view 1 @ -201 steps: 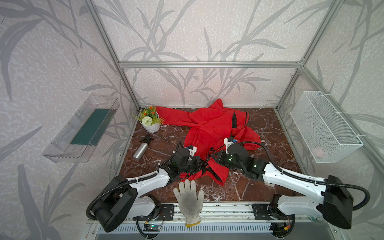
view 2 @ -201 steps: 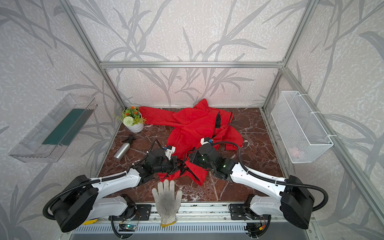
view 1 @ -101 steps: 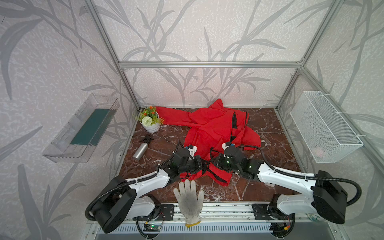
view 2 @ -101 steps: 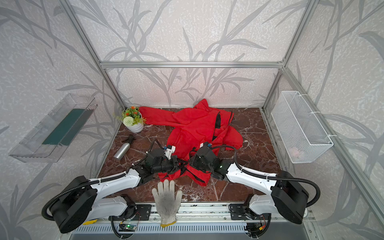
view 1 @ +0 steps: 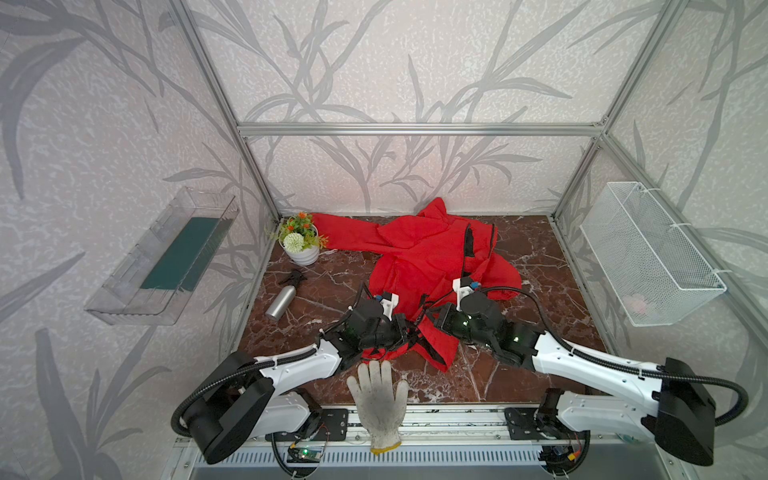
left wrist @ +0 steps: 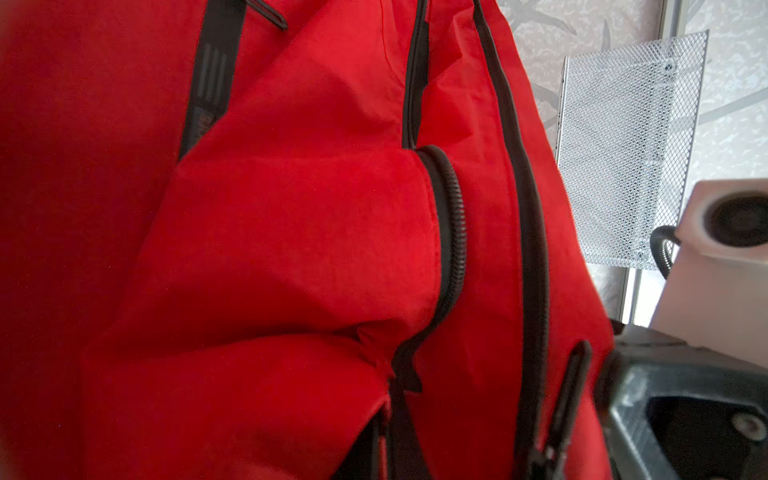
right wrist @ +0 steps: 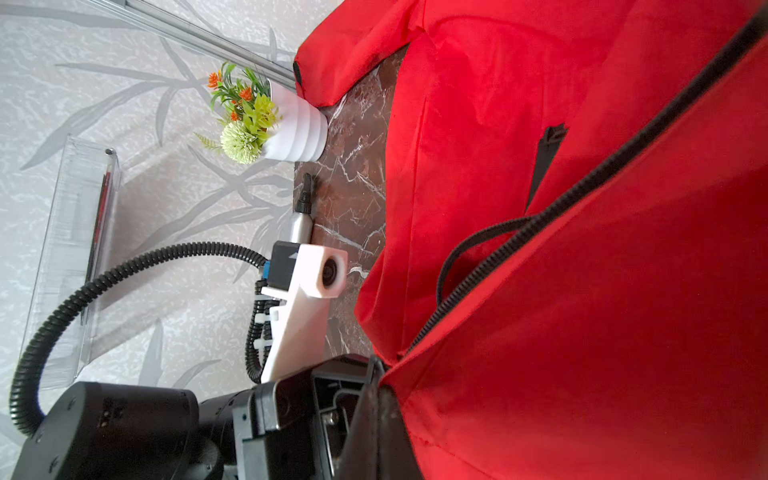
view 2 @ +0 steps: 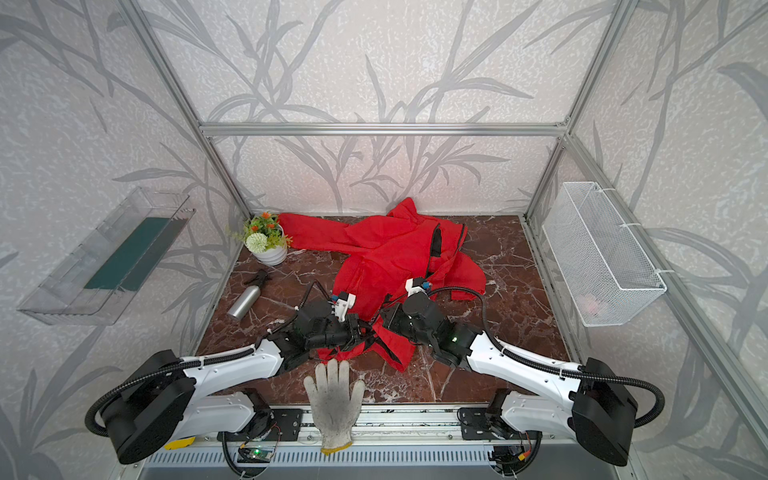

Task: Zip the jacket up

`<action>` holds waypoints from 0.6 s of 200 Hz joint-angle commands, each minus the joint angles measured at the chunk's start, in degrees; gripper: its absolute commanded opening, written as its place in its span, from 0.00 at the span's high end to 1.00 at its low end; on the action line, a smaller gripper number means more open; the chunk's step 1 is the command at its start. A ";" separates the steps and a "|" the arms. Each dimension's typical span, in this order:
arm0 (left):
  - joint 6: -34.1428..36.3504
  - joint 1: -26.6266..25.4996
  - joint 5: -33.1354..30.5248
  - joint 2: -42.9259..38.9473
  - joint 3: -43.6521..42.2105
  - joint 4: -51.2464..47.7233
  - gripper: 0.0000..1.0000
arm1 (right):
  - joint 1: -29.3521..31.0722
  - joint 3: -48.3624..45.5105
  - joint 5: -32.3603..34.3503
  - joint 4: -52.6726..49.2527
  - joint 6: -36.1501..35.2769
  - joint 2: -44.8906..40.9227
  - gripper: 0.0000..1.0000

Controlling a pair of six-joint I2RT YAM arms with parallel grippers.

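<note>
I should pull the panel flat with my right gripper, as the jacket's near corner hangs folded past it, then open it and grab the jacket by the hem (view 1: 445,367).
The red jacket (view 1: 419,257) (view 2: 386,249) lies spread on the marble table, one sleeve stretched toward the far left. Its near hem is bunched between my two grippers, which meet at the front middle. My left gripper (view 1: 404,332) (view 2: 358,332) is shut on the hem fabric. Right beside it, my right gripper (view 1: 432,322) (view 2: 384,320) is shut on the facing edge. Red jacket cloth (left wrist: 291,249) fills the left wrist view, crossed by a black zipper track (left wrist: 453,232). The right wrist view shows the jacket (right wrist: 602,332) and its zipper teeth (right wrist: 582,187). Fabric hides both sets of fingertips.
A white work glove (view 1: 378,399) lies at the table's front edge, just below the grippers. A silver spray bottle (view 1: 282,299) lies and a flower pot (view 1: 301,245) stands at the left. A wire basket (view 1: 648,257) hangs on the right wall, a clear tray (view 1: 166,257) on the left wall.
My right gripper has shifted a little right, away from the left gripper, and the hem fold between them looks much the same. The left arm has barely moved.
</note>
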 commanded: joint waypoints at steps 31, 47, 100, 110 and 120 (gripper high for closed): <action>-2.20 -1.45 -1.37 1.28 0.15 4.43 1.00 | -0.21 -1.15 -1.62 5.33 0.40 1.01 1.00; -2.86 -1.53 -1.34 1.71 0.03 5.93 1.00 | 0.40 -2.50 -0.86 4.48 1.44 -0.19 1.00; -3.39 -1.75 -0.76 3.43 1.39 7.53 1.00 | 2.03 -4.63 1.35 -1.11 4.22 -2.75 1.00; -3.36 -1.72 -0.74 3.62 1.44 7.61 1.00 | 2.15 -4.75 1.34 -1.65 4.56 -2.84 1.00; -3.40 -1.75 -0.74 3.63 1.43 7.79 1.00 | 2.33 -4.75 1.61 -2.44 4.80 -3.00 1.00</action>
